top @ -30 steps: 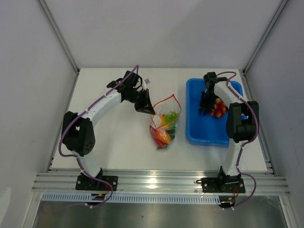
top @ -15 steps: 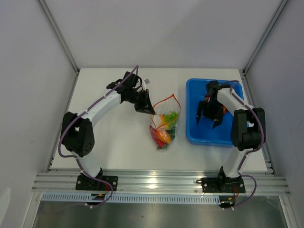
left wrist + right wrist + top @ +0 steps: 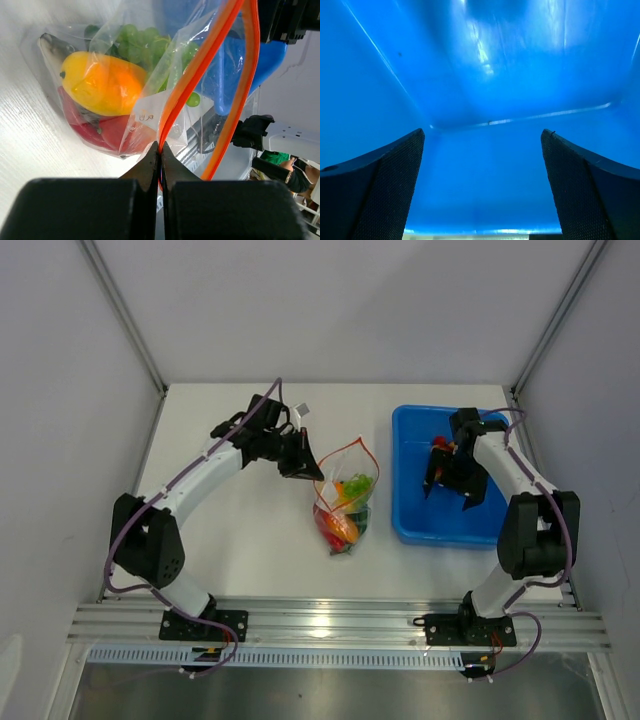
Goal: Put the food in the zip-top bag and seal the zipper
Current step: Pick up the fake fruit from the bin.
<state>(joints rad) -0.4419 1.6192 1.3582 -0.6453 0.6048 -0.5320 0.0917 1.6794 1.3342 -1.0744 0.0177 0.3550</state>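
Observation:
I will next bring the fingers of my right gripper closed on the near right part of the red food (image 3: pixel 448 446) in the blue tub.
The clear zip-top bag (image 3: pixel 344 502) lies mid-table with its mouth facing away from the arms. It holds a yellow-orange mango (image 3: pixel 102 90), green grapes (image 3: pixel 142 45) and a red pepper (image 3: pixel 107 132). My left gripper (image 3: pixel 161 148) is shut on the orange-red zipper (image 3: pixel 200 70) at the mouth's left corner (image 3: pixel 312 470), and the mouth gapes. My right gripper (image 3: pixel 450 490) hangs open inside the blue tub (image 3: pixel 410 525). Between its fingers (image 3: pixel 380 175) only the tub's blue floor shows. A small red bit of the lychees (image 3: pixel 439 445) peeks out beside the right wrist.
The blue tub (image 3: pixel 485 75) stands at the right of the table, close to the bag. White walls enclose the table on three sides. A metal rail (image 3: pixel 330 625) runs along the near edge by the arm bases.
My right gripper has opened wide and moved right and nearer within the tub, now covering most of the lychees seen earlier. My left arm shifted slightly left, still pinching the zipper.

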